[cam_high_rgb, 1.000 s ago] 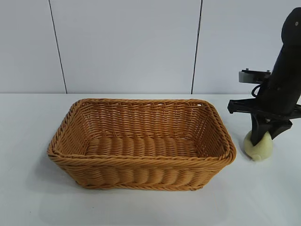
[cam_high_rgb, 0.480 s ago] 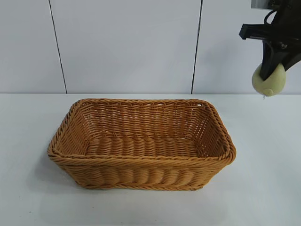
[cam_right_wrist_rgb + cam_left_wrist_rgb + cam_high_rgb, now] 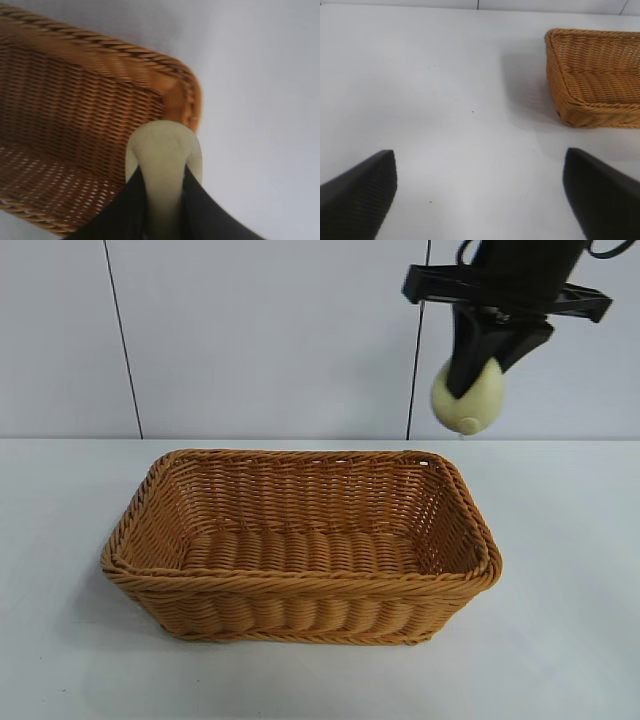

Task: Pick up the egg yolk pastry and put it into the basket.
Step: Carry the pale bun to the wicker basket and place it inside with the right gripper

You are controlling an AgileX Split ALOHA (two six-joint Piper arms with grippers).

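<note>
I need to use my right gripper to set the egg yolk pastry down on the bottom of the basket, just behind the middle of its front side (image 3: pixel 309 551).
The pale cream-yellow egg yolk pastry (image 3: pixel 470 400) hangs in the air, pinched between the black fingers of my right gripper (image 3: pixel 468 390), high above the back right corner of the basket (image 3: pixel 300 585). In the right wrist view the pastry (image 3: pixel 162 155) bulges out between the two fingers, with the basket's corner (image 3: pixel 175 85) just beneath it. The orange-brown wicker basket stands in the middle of the white table and holds nothing. My left gripper (image 3: pixel 480 195) hovers open over bare table, well to one side of the basket (image 3: pixel 595 75).
The white table (image 3: pixel 560 640) spreads all round the basket. A pale panelled wall (image 3: pixel 270 340) rises behind it.
My right gripper has lifted the pastry off the table at the basket's right end, carried it high, then moved it left toward the basket's back right corner. The left arm has not moved.
</note>
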